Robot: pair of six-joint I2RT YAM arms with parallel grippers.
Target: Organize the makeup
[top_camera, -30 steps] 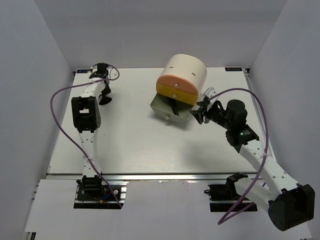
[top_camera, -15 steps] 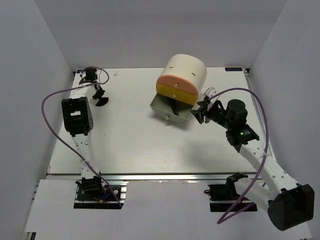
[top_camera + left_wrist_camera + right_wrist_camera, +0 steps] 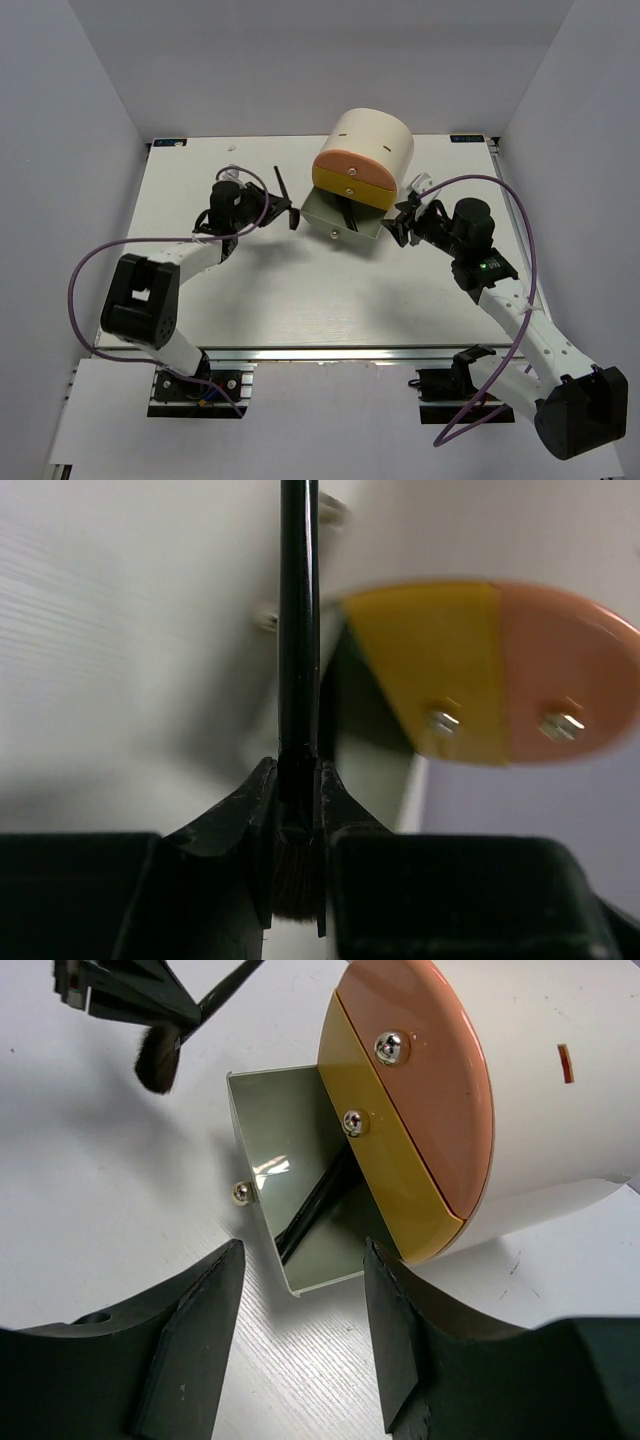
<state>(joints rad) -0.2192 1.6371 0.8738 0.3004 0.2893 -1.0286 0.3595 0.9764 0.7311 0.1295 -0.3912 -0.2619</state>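
Observation:
The thin black brush will go down inside the open green drawer (image 3: pixel 357 214) (image 3: pixel 345 688) beside the other black brush, where I need to set it with my left gripper.
A thin black brush (image 3: pixel 298 630) is pinched near its bristle end in my left gripper (image 3: pixel 298 790), which is shut on it. From above, the brush (image 3: pixel 281 186) stands just left of the open green drawer (image 3: pixel 322 212) of the cream drawer unit (image 3: pixel 380 140), with my left gripper (image 3: pixel 283 213) beside it. Another black brush (image 3: pixel 318 1208) lies inside the green drawer (image 3: pixel 285 1125). My right gripper (image 3: pixel 305 1350) is open and holds nothing; it sits just off the drawer's near corner. The held brush's bristles (image 3: pixel 157 1055) show at the top left of the right wrist view.
The drawer unit (image 3: pixel 560 1110) stands upright with its pink front (image 3: pixel 420 1070) and yellow front (image 3: pixel 390 1175) shut. White walls enclose the table (image 3: pixel 300 300) on three sides. The purple cable (image 3: pixel 110 250) of the left arm loops over the table's left part.
My left arm has swung from the far left corner to the middle, bringing the black brush beside the green drawer. The right arm has not moved.

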